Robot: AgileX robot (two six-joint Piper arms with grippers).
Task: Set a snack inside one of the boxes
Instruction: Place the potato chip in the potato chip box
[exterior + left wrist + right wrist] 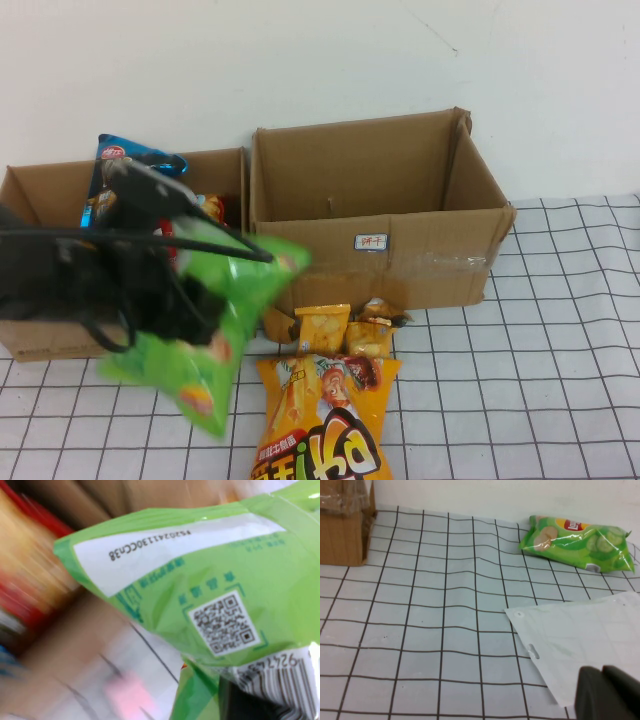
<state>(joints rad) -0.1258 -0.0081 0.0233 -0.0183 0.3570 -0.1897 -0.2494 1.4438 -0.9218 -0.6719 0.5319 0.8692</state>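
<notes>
I will drop the green snack bag, now held in the air, inside the smaller cardboard box [47, 228], beside the blue bag, from my left gripper.
My left gripper [195, 305] is shut on a green snack bag [215, 330] and holds it in the air in front of the left cardboard box [30, 200]. The arm and bag are blurred with motion. In the left wrist view the green bag [210, 580] fills about half the frame, on the right, with a dark fingertip [240, 702] pressed against it. The larger right box [400, 245] stands open beside the left one. My right gripper [607, 692] is out of the high view; it is shut and empty, well above the table, with a white sheet [580, 635] in the foreground of its view.
The left box holds a blue bag [120, 160] and red packets. A large orange bag [320, 420] and small yellow packets [322, 325] lie in front of the right box. Another green chip bag [577, 542] lies on the checked cloth far from the right gripper.
</notes>
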